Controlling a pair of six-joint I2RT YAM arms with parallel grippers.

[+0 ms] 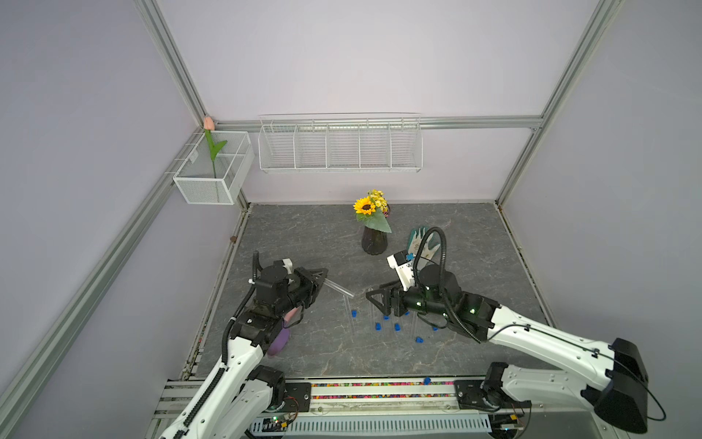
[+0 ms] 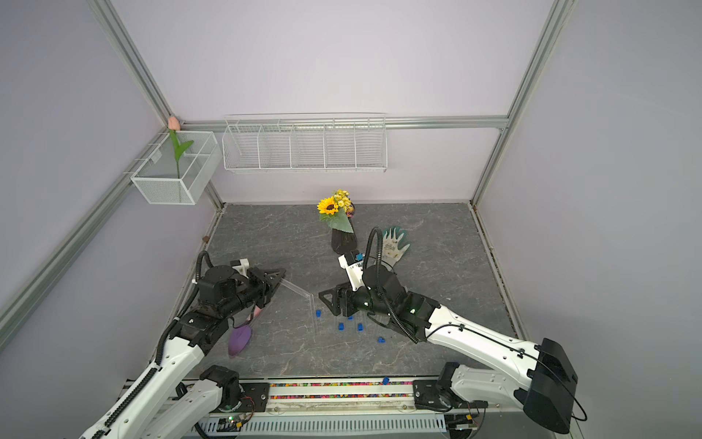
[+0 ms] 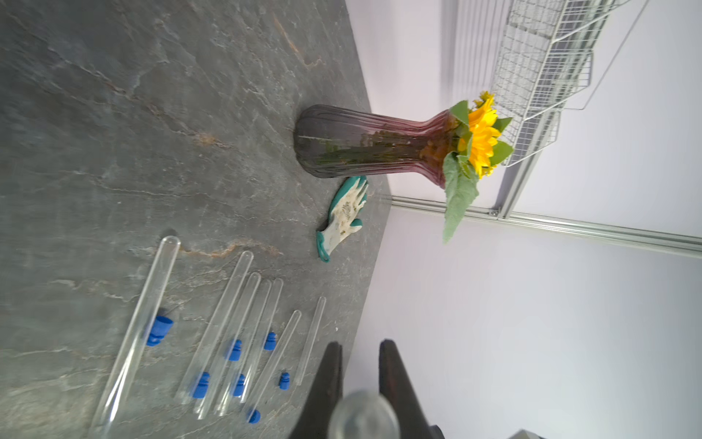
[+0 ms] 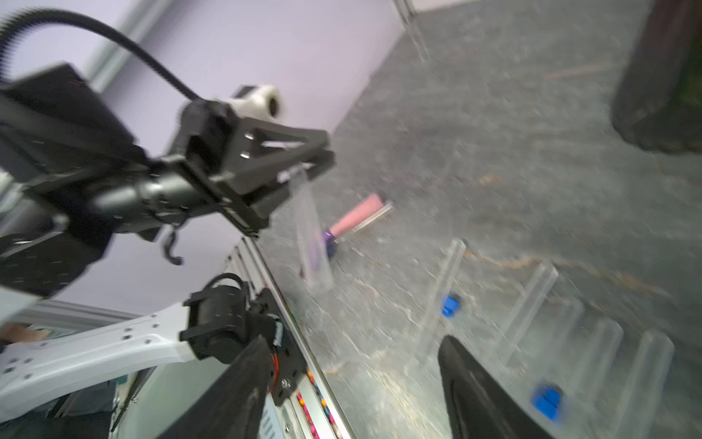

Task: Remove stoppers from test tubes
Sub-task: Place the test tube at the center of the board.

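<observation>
I need to let go of the clear test tube with my left gripper on the stone table [image 1: 330, 327], between the purple scoop and the nearest tube.
My left gripper [image 1: 323, 280] is shut on a clear test tube [image 1: 339, 289] that sticks out toward the table's middle, with no stopper showing at its far end. In the left wrist view that tube [image 3: 362, 416] sits blurred between the dark fingers [image 3: 391, 365]. Several more test tubes [image 3: 140, 323] lie side by side on the stone table, with small blue stoppers [image 3: 159, 330] loose among them. My right gripper [image 1: 374, 298] is open just right of the held tube's tip, above those tubes, with nothing between its fingers [image 4: 467, 380]. Loose stoppers [image 1: 353, 313] show in both top views.
A dark vase with a sunflower [image 1: 374, 239] stands at mid-back, and a teal and white glove [image 1: 423, 243] lies right of it. A pink-handled purple scoop [image 2: 239, 340] lies under my left arm. One blue stopper [image 1: 427, 379] rests on the front rail. Wire baskets [image 1: 340, 146] hang on the back wall.
</observation>
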